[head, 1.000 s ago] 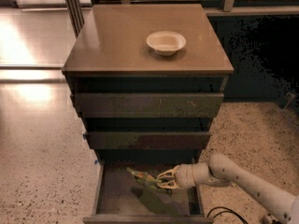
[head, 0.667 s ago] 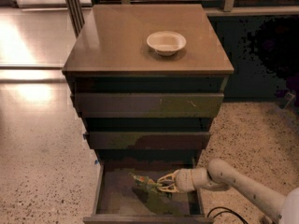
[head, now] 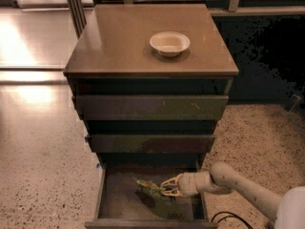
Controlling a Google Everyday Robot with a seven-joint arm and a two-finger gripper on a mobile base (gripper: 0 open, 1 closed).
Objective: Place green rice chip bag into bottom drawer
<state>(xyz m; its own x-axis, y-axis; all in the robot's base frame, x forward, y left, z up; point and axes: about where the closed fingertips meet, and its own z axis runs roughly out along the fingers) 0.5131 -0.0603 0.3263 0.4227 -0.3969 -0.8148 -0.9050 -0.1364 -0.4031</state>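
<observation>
I will open my gripper to release the green rice chip bag onto the back half of the bottom drawer's inside (head: pixel 147 181), but I need to lower it first. The bag still hangs too high over the drawer's bottom to let go.
The bottom drawer (head: pixel 119 204) is pulled open below the two upper drawers, showing its flat floor. The green rice chip bag (head: pixel 149 189) hangs inside it, low over the floor, with a dark shadow under it. My gripper (head: pixel 167 188) reaches in from the right on a cream arm and is shut on the bag's right end. I cannot tell whether the bag touches the floor.
A round cream bowl (head: pixel 169 43) sits on the cabinet top (head: pixel 119 42). The two upper drawers (head: pixel 150 108) are shut. Speckled floor (head: pixel 43 175) lies left and right of the cabinet. A black cable (head: pixel 228 217) lies by the arm's base at the lower right.
The gripper and bag have sunk lower into the bottom drawer, closer to its floor. The bowl and upper drawers have not moved.
</observation>
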